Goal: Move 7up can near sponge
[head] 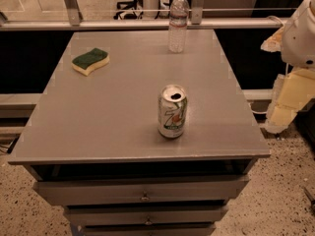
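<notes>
Next, my gripper closes around the middle of the 7up can (pixel 172 115), between its silver top and its bottom, to carry it toward the sponge.
The 7up can (pixel 173 111) stands upright on the grey table top (pixel 113 112), a little right of the middle and near the front edge. Its opened silver top faces up. The sponge (pixel 90 61), dark green over pale yellow, lies flat at the back left of the table, well apart from the can. My gripper (pixel 285 102) hangs off the table's right side, beyond the edge, under the white arm (pixel 300 33). It holds nothing that I can see and is far from both the can and the sponge.
A clear plastic water bottle (pixel 178 21) stands at the table's back edge, right of the middle. Drawers (pixel 142 191) sit below the front edge. A rail (pixel 133 24) runs behind the table. Speckled floor lies around it.
</notes>
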You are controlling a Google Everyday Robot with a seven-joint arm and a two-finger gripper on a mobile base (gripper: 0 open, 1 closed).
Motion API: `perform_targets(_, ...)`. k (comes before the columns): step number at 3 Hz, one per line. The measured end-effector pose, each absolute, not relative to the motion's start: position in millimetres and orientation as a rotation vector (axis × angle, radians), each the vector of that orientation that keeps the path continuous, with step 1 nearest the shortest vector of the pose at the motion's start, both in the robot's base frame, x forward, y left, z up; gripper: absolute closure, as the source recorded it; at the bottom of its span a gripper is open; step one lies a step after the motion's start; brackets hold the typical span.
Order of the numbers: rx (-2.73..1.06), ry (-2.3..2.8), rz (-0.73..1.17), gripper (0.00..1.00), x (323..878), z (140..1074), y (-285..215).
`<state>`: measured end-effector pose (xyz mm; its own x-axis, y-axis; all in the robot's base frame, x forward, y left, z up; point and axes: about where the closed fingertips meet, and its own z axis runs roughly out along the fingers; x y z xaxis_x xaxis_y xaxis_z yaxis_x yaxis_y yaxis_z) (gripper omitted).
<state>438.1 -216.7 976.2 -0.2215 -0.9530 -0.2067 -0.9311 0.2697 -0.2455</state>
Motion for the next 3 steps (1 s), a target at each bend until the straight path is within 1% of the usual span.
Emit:
perform_targets(1, -1.725, 2.232, -0.099, 0.00, 438.1, 976.2, -216.6)
perform_targets(2, -1.700, 2.207, -0.004, 0.00, 440.6, 965.1, -204.9)
perform_targets(3, -1.653, 2.146, 0.208, 0.00, 449.7, 935.0, -172.3)
